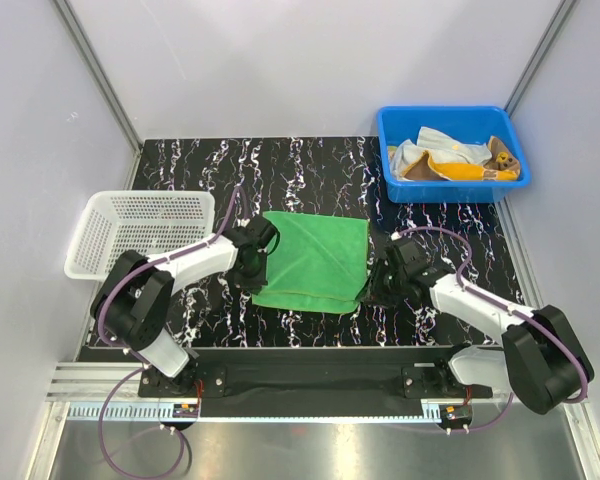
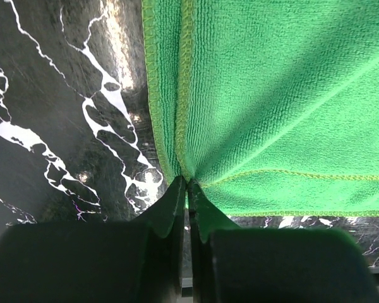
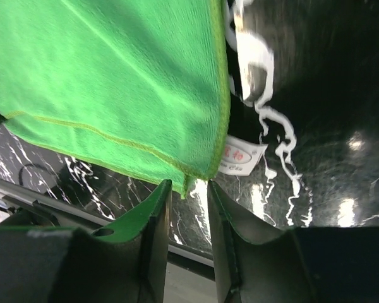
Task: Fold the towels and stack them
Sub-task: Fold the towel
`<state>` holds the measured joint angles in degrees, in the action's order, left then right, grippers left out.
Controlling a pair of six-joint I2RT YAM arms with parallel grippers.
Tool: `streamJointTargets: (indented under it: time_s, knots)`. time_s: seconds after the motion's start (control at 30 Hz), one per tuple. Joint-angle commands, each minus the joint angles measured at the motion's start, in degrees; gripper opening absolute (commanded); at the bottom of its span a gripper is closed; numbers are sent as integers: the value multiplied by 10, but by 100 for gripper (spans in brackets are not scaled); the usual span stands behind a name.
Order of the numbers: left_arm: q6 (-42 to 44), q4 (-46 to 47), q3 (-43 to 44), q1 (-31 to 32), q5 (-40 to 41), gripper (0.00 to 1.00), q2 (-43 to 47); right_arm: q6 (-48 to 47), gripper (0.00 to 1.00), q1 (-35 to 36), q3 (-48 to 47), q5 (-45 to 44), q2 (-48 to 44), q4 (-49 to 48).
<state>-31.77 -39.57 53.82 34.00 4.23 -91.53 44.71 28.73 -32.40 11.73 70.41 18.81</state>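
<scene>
Next, my right gripper pinches the top layer's corner [image 3: 209, 173] and pulls it to the near edge of the bottom layer, because the green towel's top hem falls short of that edge.
A plain green towel [image 1: 315, 260] lies on the black marbled table, folded over, with two hemmed layers showing in the left wrist view [image 2: 271, 95]. My left gripper [image 1: 256, 250] is at its left edge and is shut on a pinch of the green cloth [image 2: 187, 182]. My right gripper [image 1: 380, 282] is at the towel's near right corner. Its jaws stand a little apart [image 3: 189, 184], and the corner tip [image 3: 145, 95] hangs just at the gap, not pinched. A white label [image 3: 243, 158] sticks out under that corner.
A blue bin [image 1: 450, 112] at the back right holds crumpled towels, among them a pale one [image 1: 435, 150] and an orange-yellow one with a brown bear [image 1: 480, 165]. A white mesh basket [image 1: 85, 255] stands at the left. Grey walls close in the sides and the back.
</scene>
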Motion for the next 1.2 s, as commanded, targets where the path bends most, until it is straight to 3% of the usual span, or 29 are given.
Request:
streamJointTargets:
  time_s: [0.0, 0.3, 0.47, 0.53, 0.67, 0.7, 0.83, 1.0, 1.17]
  knots:
    - [-10, 16, -11, -2, -17, 6, 15, 57, 36, 31, 28, -6, -21, -71]
    - [-14, 30, -25, -2, -22, 5, 11, 64, 35, 52, 45, -57, -19, -72]
    - [-16, 27, -28, -3, -18, 7, 16, 64, 11, 51, 63, -100, -8, -50]
    - [-17, 27, -31, -3, -16, 9, 18, 70, 6, 51, 65, -104, -11, -38]
    - [-22, 18, -34, -4, 1, 22, 22, 83, 1, 54, 76, -110, -26, -16]
    - [-22, 15, -32, -5, 2, 26, 24, 85, 1, 54, 79, -106, -36, -15]
    - [-14, -2, -16, -9, 5, 37, 49, 85, 24, 56, 77, -85, -69, -3]
    - [-3, -7, 7, -19, -9, 39, 76, 74, 28, 56, 26, -132, -96, 77]
    - [3, 25, -2, -32, -58, 37, 67, 57, 30, 55, -13, -165, -42, 86]
